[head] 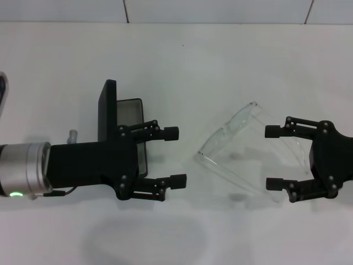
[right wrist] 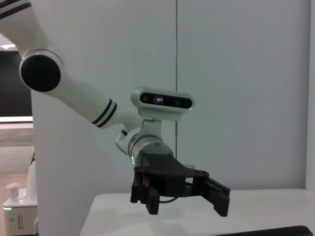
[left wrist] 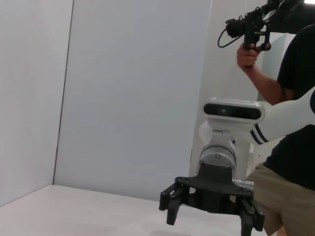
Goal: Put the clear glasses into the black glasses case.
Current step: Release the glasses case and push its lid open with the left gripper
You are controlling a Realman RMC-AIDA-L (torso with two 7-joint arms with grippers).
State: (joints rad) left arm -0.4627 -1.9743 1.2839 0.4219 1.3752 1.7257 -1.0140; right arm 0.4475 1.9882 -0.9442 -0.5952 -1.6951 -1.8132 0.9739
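Observation:
Next, I move my left gripper over to the middle of the upright lid (head: pixel 108 131) on the black glasses case, and close it there.
The clear glasses (head: pixel 234 138) lie on the white table (head: pixel 182 66) right of centre, lens toward the left and thin arms trailing to the right. My right gripper (head: pixel 270 157) stands open at the arm ends, its fingers apart and closed on nothing. The black glasses case (head: pixel 128 116) lies open at the left, lid (head: pixel 107 110) standing up and grey lining showing. My left gripper (head: pixel 176 156) is open and empty, its body over the case's near half. The left wrist view shows the right gripper (left wrist: pixel 209 221) far off. The right wrist view shows the left gripper (right wrist: pixel 187 206).
A dark-rimmed object (head: pixel 3 91) pokes in at the table's far left edge. A small grey knob (head: pixel 73 134) sits beside the left arm. In the left wrist view a person (left wrist: pixel 290 98) stands behind the right arm holding a camera. Walls close off the back.

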